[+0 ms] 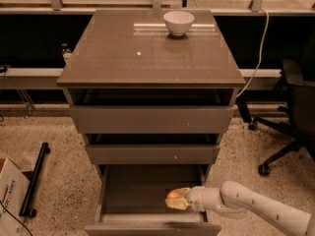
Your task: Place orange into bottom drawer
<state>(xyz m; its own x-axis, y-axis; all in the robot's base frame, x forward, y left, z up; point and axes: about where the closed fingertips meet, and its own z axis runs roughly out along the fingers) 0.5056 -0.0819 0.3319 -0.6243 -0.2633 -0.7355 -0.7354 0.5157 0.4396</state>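
Observation:
The robot will use its gripper to put the orange down on the bottom drawer's grey bottom (177,203), near the side of the drawer its arm reaches over.
The orange (173,195) is a small round fruit held between the fingers of my gripper (175,199). The gripper reaches in from the lower right on a white arm and is shut on the orange, low inside the bottom drawer (135,191). The bottom drawer is pulled open, showing its flat grey floor. The orange is at the drawer's right front part, just above or on the floor; I cannot tell which.
A white bowl (178,22) stands at the back of the cabinet top (123,53). The two upper drawers (152,119) stick out slightly. A black office chair (290,112) is at the right. A cardboard box (9,195) and a black bar (34,178) lie on the floor at the left.

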